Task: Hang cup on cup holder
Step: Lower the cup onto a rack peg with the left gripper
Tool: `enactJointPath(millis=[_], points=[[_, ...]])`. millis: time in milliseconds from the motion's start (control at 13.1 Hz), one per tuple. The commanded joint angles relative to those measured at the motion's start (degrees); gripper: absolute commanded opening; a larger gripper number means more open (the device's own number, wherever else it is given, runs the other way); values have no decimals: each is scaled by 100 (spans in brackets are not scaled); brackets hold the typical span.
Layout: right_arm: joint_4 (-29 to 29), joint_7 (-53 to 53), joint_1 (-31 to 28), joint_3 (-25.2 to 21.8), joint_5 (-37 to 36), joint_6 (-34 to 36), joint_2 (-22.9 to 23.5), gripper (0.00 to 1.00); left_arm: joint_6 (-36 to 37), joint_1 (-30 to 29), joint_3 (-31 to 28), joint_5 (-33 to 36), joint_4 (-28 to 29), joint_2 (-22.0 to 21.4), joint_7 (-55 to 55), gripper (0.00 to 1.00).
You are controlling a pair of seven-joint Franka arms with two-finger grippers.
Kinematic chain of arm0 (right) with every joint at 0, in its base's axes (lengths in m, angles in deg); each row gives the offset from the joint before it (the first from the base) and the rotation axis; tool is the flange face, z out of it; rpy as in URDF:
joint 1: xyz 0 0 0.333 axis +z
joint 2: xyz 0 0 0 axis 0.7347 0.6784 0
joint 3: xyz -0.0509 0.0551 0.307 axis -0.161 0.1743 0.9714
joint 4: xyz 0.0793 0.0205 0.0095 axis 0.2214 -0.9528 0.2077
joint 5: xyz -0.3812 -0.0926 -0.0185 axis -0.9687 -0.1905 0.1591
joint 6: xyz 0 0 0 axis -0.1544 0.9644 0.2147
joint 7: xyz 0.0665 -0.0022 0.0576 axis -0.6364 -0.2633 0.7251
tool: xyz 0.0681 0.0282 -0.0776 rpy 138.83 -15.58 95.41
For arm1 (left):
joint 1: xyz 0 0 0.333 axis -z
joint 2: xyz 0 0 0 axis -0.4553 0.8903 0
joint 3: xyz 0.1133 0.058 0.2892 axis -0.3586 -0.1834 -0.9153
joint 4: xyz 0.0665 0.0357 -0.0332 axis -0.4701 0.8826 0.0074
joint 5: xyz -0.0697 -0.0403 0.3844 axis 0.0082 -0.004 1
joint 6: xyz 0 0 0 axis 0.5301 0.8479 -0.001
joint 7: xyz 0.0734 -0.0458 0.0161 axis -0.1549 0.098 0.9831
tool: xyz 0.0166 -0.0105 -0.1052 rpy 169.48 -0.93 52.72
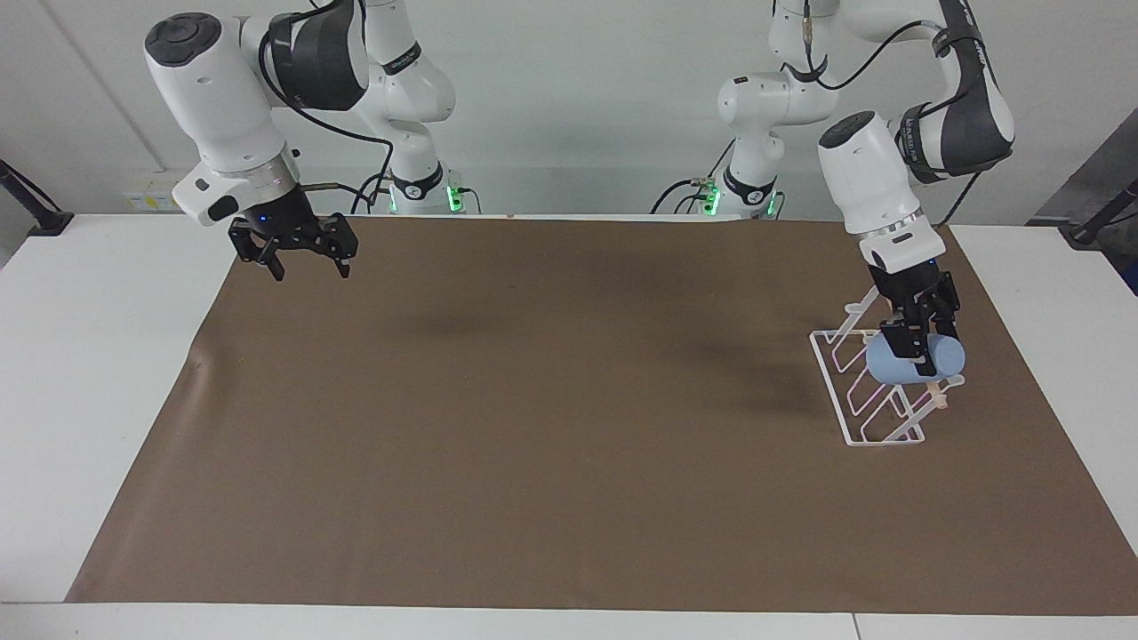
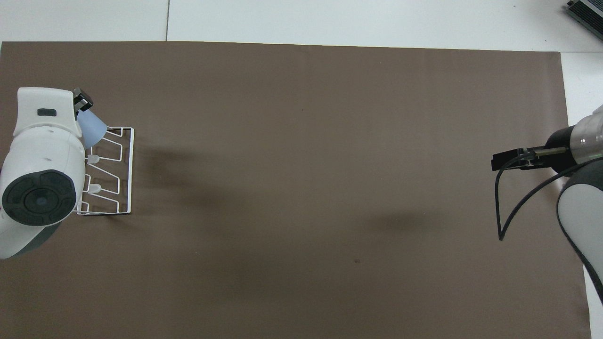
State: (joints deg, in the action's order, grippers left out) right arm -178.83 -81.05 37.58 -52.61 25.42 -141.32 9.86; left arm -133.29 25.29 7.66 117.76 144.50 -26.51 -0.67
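I need to use my left gripper to release the light-blue cup on the white wire cup holder's peg (image 2: 115,135) that is farthest from the robots.
The light-blue cup (image 1: 948,357) lies on its side in my left gripper (image 1: 918,348), which is shut on it. The cup is against the upper prongs of the white wire cup holder (image 1: 885,442), at the left arm's end of the brown mat. In the overhead view the cup (image 2: 92,131) shows beside my left wrist, over the part of the cup holder (image 2: 131,169) farthest from the robots. The arm hides the wooden dowel there. My right gripper (image 1: 304,260) is open and empty, held in the air over the mat's corner at the right arm's end; it also shows in the overhead view (image 2: 506,160).
The brown mat (image 1: 533,427) covers most of the white table (image 1: 98,356). A black cable (image 2: 500,207) loops from my right wrist. Nothing else stands on the mat.
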Motion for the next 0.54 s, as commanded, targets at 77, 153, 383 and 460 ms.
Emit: enactJointPath(millis=[77, 153, 383, 460], points=[[-10, -48, -31, 41, -63, -42, -26, 100, -56, -40, -2, 197, -310, 187, 145, 0], [-10, -48, -31, 32, -63, -42, -26, 100, -82, -40, -2, 197, -328, 196, 146, 0], [-10, -48, -31, 41, -63, -42, -26, 100, -301, -66, -2, 206, -276, 258, 163, 0], [-10, -48, -31, 41, -63, -42, -26, 100, -433, -118, -2, 206, -284, 328, 163, 0]])
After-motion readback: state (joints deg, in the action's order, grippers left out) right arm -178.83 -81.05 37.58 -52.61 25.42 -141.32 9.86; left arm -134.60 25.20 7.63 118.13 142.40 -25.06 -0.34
